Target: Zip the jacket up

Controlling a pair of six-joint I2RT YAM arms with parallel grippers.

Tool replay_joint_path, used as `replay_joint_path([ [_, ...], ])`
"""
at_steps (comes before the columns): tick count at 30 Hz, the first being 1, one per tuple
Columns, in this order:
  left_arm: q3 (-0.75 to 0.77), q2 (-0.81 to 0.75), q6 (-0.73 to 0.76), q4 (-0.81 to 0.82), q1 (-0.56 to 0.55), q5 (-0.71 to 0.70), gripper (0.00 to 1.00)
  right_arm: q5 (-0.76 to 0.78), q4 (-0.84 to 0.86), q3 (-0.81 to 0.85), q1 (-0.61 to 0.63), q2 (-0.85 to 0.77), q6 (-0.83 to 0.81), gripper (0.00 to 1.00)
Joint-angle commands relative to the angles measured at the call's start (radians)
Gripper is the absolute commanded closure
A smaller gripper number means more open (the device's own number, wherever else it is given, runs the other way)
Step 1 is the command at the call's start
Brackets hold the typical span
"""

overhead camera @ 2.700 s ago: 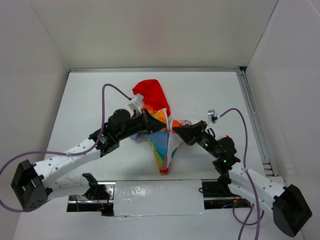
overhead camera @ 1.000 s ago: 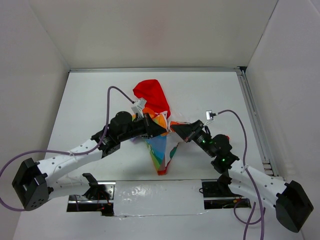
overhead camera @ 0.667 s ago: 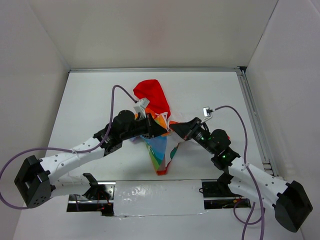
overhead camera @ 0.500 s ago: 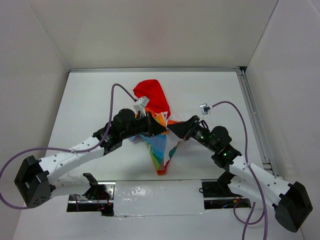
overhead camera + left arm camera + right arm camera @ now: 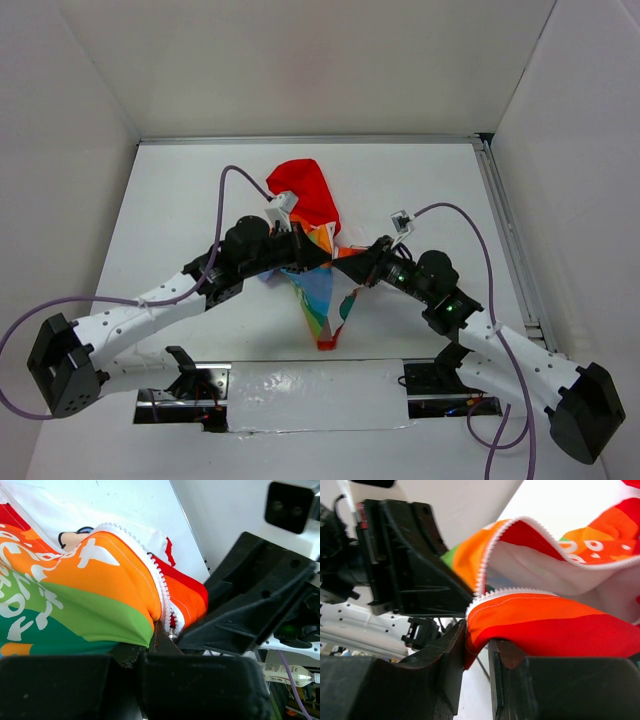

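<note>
The rainbow front edge's white zipper teeth bow and bend down at the metal zipper piece, so my left gripper should retake the edge [image 5: 156, 616] with its teeth straighter.
The jacket [image 5: 318, 290] is held up off the white table by my left arm, its red hood [image 5: 303, 190] resting behind and its rainbow panels hanging to a point. My left gripper [image 5: 322, 258] is shut on the jacket's rainbow front edge by the white zipper teeth [image 5: 159, 587]. My right gripper [image 5: 345, 263] is open at the opposite orange-red front edge [image 5: 530, 625], its zipper teeth [image 5: 505, 595] just above the fingers. The two grippers nearly touch tip to tip. A small metal zipper piece [image 5: 171, 634] shows between the two edges.
The white table [image 5: 180, 200] has walls at left, back and right, and a metal rail [image 5: 505, 230] along its right side. A taped metal plate [image 5: 310, 385] lies at the near edge between the arm bases. Purple cables [image 5: 450, 215] loop above both wrists.
The right gripper has moved left toward the left gripper. The left gripper has shifted slightly right. The hanging part of the jacket has narrowed.
</note>
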Motion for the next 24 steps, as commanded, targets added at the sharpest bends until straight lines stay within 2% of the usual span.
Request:
replay_joint_path([
  [1, 0.028, -0.048, 0.034, 0.086, -0.008, 0.035, 1.0, 0.052, -0.04, 0.047, 0.005, 0.012, -0.021, 0.7],
  [2, 0.03, -0.049, 0.035, 0.086, -0.008, 0.04, 1.0, 0.054, -0.037, 0.052, 0.005, 0.014, -0.023, 0.71],
  [4, 0.028, -0.045, 0.042, 0.089, -0.008, 0.058, 1.0, 0.048, -0.006, 0.05, 0.005, 0.023, -0.026, 0.82],
  [6, 0.031, -0.036, 0.052, 0.096, -0.008, 0.075, 1.0, 0.042, 0.032, 0.044, 0.004, 0.026, -0.018, 1.0],
  [16, 0.047, -0.001, 0.078, 0.083, -0.008, 0.138, 1.0, 0.054, 0.123, 0.018, 0.005, 0.018, -0.014, 1.0],
  [17, 0.05, -0.001, 0.083, 0.075, -0.008, 0.139, 0.96, 0.049, 0.123, 0.018, 0.005, 0.015, -0.024, 1.0],
  [18, 0.053, -0.007, 0.085, 0.067, -0.008, 0.138, 0.88, 0.042, 0.12, 0.02, 0.005, 0.009, -0.029, 1.0],
  [19, 0.053, -0.012, 0.086, 0.058, -0.008, 0.133, 0.72, 0.042, 0.118, 0.017, 0.004, 0.006, -0.032, 1.0],
  [22, 0.035, -0.038, 0.086, 0.069, -0.008, 0.121, 0.57, 0.042, 0.127, -0.006, 0.005, -0.028, -0.026, 1.0],
  [24, 0.016, -0.058, 0.08, 0.084, -0.008, 0.119, 0.53, 0.043, 0.152, -0.023, 0.005, -0.049, -0.005, 1.0],
])
